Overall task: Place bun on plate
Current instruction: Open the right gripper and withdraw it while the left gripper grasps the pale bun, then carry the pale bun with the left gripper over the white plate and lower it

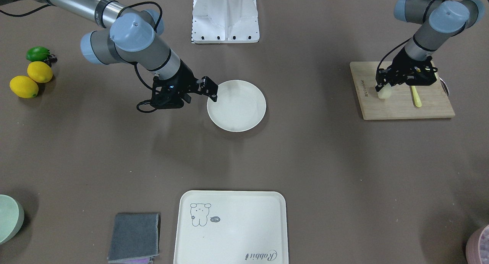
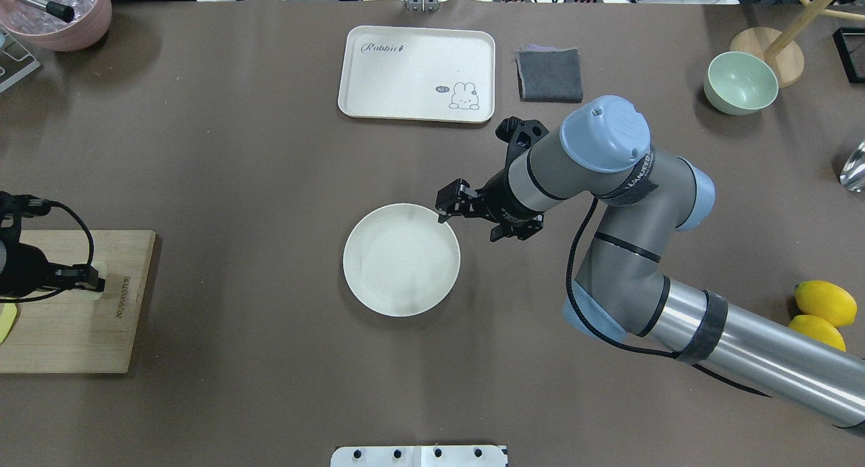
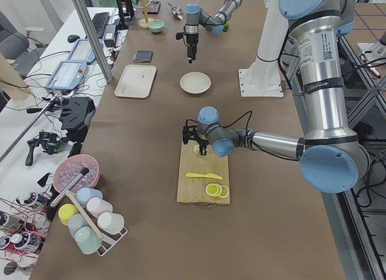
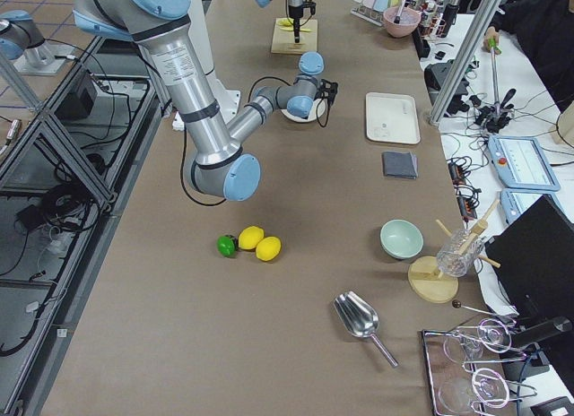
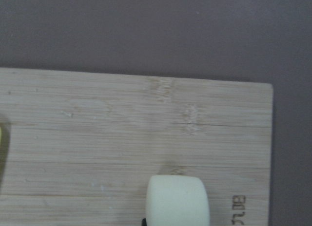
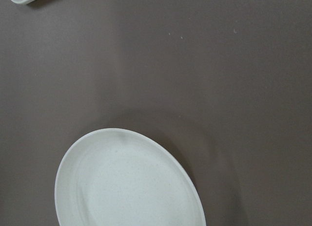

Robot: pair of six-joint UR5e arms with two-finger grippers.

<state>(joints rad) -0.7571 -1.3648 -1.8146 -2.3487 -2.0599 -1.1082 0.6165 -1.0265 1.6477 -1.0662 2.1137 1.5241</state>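
Next, I let go of the bun with my left gripper near the middle of the round off-white plate (image 1: 239,101).
The bun (image 1: 384,92) is a small pale cream lump at the near corner of a wooden cutting board (image 1: 401,105). My left gripper (image 1: 383,87) is down over it with its fingers shut on the bun. The left wrist view shows the bun (image 5: 178,199) low in the frame over the board (image 5: 97,128). The round off-white plate (image 1: 238,107) lies bare in the middle of the table. My right gripper (image 1: 211,89) hovers at the plate's rim, open and holding nothing. The plate (image 6: 131,187) fills the lower part of the right wrist view.
A yellow knife (image 1: 415,96) lies on the board beside the bun, with lemon slices (image 3: 214,190) at the board's far end. A cream tray (image 1: 229,225), a grey cloth (image 1: 133,237), two lemons (image 1: 32,78) and a green bowl (image 2: 740,82) stand around the table's edges.
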